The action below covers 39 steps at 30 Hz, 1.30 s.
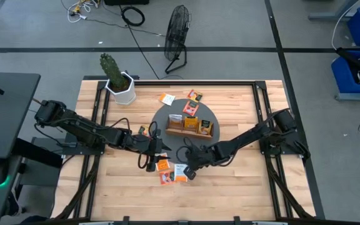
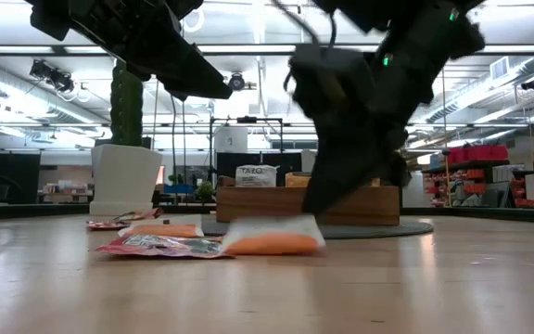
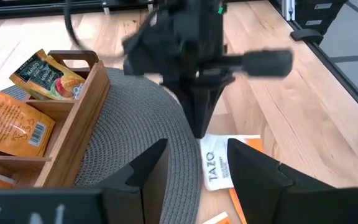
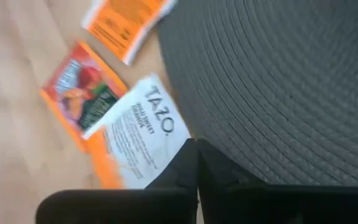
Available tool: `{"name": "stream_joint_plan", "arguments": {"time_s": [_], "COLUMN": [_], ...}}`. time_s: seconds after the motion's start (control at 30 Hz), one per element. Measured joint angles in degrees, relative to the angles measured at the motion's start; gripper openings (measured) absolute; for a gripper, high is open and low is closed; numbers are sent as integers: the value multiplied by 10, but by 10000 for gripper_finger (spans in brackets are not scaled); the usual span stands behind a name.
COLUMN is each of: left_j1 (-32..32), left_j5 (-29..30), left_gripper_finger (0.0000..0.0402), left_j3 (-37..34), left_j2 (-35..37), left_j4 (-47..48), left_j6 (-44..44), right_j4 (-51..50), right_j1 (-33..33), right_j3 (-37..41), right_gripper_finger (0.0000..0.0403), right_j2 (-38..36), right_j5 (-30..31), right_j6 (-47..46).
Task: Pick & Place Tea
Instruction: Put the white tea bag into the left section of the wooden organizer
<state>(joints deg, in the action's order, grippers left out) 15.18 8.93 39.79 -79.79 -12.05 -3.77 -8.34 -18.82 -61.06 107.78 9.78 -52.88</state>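
Observation:
My right gripper should take the orange end (image 4: 104,163) and hand the sachet to my left gripper, as it is closed at the white sachet's TAZO end.
Three tea sachets lie on the wood by the mat's near edge: a white-and-orange one (image 1: 180,172) (image 4: 142,137), a red-orange one (image 4: 82,90) and an orange one (image 1: 163,165) (image 4: 126,22). More sachets stand in the wooden tray (image 1: 189,127) (image 3: 55,118), and others lie near the far edge (image 1: 167,98) (image 1: 194,95). My right gripper (image 1: 189,170) (image 4: 196,149) is down at the white sachet with its fingers together. My left gripper (image 1: 150,157) (image 3: 197,180) hovers open above the table, just left of these sachets, pointing at the right gripper. My right gripper comes slanting down from the table's right and meets the white sachet at its edge beside the mat (image 4: 182,144). Its fingers are closed together there, only their tips at the sachet. The sachet's edge at the fingertips is raised off the table.
The round grey woven mat (image 1: 161,119) carries the tray. A white pot with a cactus (image 1: 122,87) stands at the far left corner. One sachet (image 1: 142,130) lies left of the mat. Bare wood stretches toward the near edge and both sides.

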Motion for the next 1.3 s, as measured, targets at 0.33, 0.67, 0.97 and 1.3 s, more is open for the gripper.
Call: {"name": "stream_joint_plan", "arguments": {"time_s": [0.33, 0.67, 0.97, 1.3], "left_j1": [0, 0, 6, 7], "left_j5": [-1, -2, -3, -3], "left_gripper_finger": [170, 170, 170, 170], "left_j3": [0, 0, 0, 0], "left_j2": [-5, -24, -24, -24], "left_j4": [-2, 2, 12, 25], "left_j6": [-26, -31, -31, -20], "right_j4": [-1, 5, 77, 188], "right_j1": [-37, -56, -77, -144], "right_j3": [-1, -2, -3, -2], "right_gripper_finger": [1, 52, 189, 213], "right_j2": [-19, -18, 4, 59], "right_j5": [52, -19, 50, 143], "right_j6": [20, -62, 2, 412]}}
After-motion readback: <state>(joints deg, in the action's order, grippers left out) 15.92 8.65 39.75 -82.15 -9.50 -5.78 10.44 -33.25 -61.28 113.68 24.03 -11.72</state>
